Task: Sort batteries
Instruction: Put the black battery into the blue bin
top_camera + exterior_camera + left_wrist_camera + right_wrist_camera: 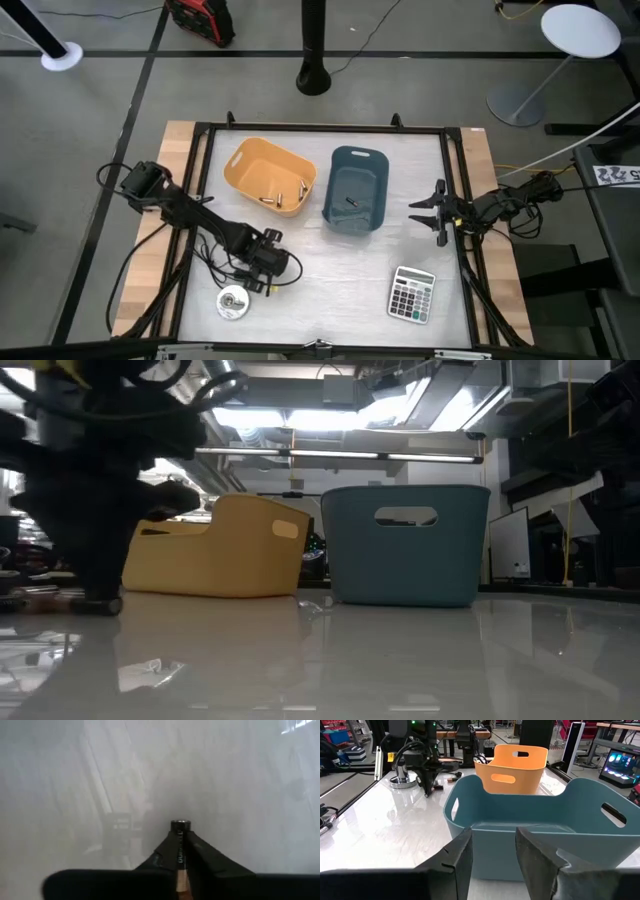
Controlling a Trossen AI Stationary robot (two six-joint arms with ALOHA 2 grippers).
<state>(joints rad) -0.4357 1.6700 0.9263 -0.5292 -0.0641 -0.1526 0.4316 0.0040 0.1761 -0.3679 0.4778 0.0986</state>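
Note:
The dark battery is pinched in my left gripper close to its silvery end, so next I set it down, open, and take it nearer the battery's middle [181, 861].
My left gripper [270, 268] is at the table's near left, pointing down, and is shut on a dark battery [179, 851] with a coppery band. It also shows far off in the right wrist view [427, 790]. A few batteries [280, 198] lie on the floor of the yellow bin [250, 160]. One dark battery [350, 201] lies in the blue bin [340, 162]. My right gripper [432, 211] waits open at the table's right edge, level, facing the blue bin [535, 820]; its fingertips frame the bin's near wall [492, 855]. My left gripper pinches the dark battery between its two fingertips [197, 851], and the battery lies flat, across the fingers. Its silvery end cap [180, 825] sticks out sideways from the tips, level with the table. The fingers come from above, pointing down. Whether the battery touches the table, I cannot tell.
A round silver disc [233, 301] and a thin black cable [222, 262] lie beside the left gripper. A calculator [412, 293] sits at the near right. The two bins stand side by side at the far middle, with bare white table [340, 280] in front of them.

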